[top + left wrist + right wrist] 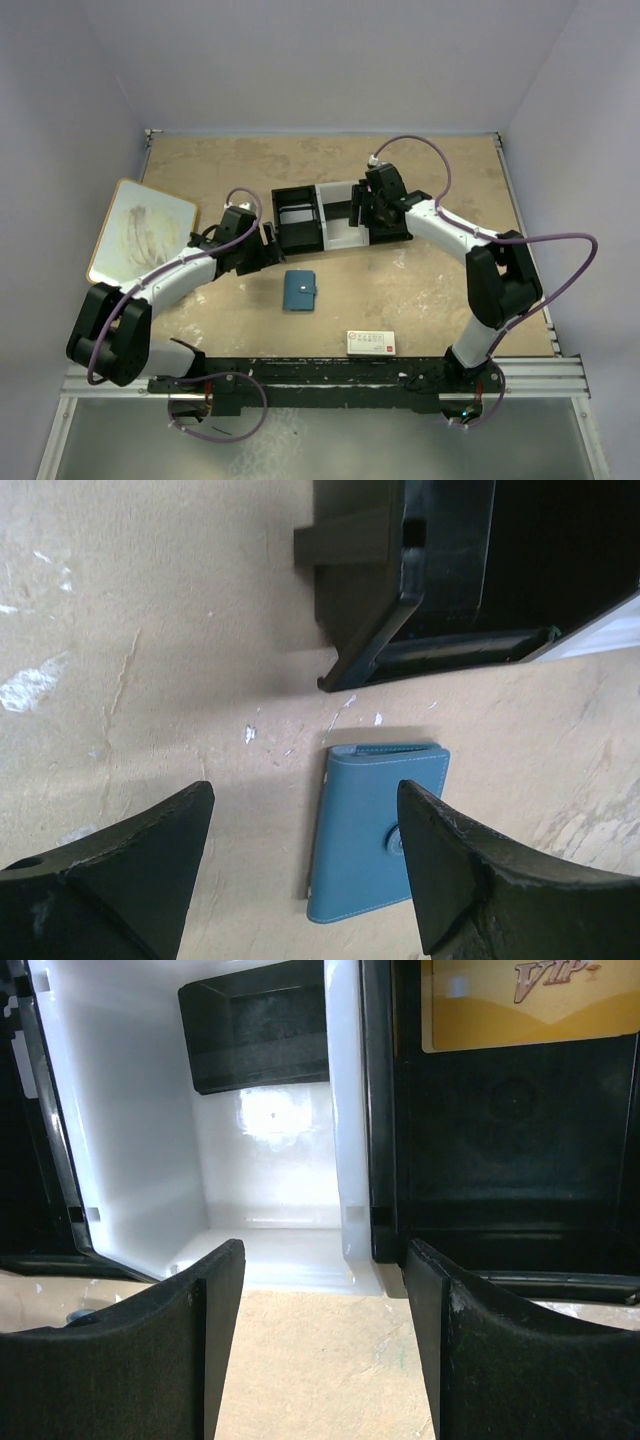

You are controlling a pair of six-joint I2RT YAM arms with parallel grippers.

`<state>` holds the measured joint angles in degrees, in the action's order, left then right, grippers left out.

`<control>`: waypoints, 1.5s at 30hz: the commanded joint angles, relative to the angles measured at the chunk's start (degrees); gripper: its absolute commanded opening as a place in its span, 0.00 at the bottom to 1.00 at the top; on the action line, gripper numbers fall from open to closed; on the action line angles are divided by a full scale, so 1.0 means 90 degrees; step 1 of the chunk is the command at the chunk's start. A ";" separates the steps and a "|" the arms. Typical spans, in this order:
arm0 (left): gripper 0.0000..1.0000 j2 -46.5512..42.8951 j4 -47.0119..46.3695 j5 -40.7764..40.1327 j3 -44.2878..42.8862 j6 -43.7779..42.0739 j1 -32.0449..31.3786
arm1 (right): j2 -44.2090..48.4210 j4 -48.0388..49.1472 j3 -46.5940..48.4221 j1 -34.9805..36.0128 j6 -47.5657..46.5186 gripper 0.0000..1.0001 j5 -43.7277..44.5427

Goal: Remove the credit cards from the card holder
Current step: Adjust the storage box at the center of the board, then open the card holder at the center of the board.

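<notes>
Next, I move my right gripper to the card holder and close it on its snap strap's loose end (304, 289), because the strap holds the card holder shut.
The card holder (299, 290) is a small blue wallet lying shut on the table between the arms. In the left wrist view the card holder (375, 830) lies below and between my left fingers, with its snap partly behind the right finger. My left gripper (305, 792) hangs open above it, holding nothing. A gold-yellow credit card (530, 1005) lies flat in a black compartment of the tray. My right gripper (325, 1250) stands open and empty at the tray's near edge, over the tray (345, 238) in the top view.
The black-and-white compartment tray (260, 1140) sits at the back centre. A pale rectangle (297, 213) shows in its left black compartment, too small to identify. A white box with red print (371, 342) lies near the front edge. A white board (140, 232) lies at the left.
</notes>
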<state>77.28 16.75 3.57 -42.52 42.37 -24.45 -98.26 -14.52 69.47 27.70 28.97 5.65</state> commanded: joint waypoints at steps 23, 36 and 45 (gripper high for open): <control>0.65 -0.0856 -0.0080 -0.0979 0.0602 0.0577 -0.0019 | 0.0956 -0.0733 0.0181 0.1628 0.0259 0.66 0.1521; 0.65 -0.3369 0.0783 -0.3080 0.1183 0.1742 -0.0009 | -0.0656 -0.1018 0.1069 0.3749 0.1402 0.51 0.1570; 0.67 -0.3605 0.0961 -0.3142 0.1282 0.1786 -0.0018 | -0.1028 -0.1567 0.1276 0.3925 0.1667 0.48 0.1756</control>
<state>45.10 25.78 -23.27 -31.83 57.21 -24.45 -106.85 -25.26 77.89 62.81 41.63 18.59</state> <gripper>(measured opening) 0.663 0.487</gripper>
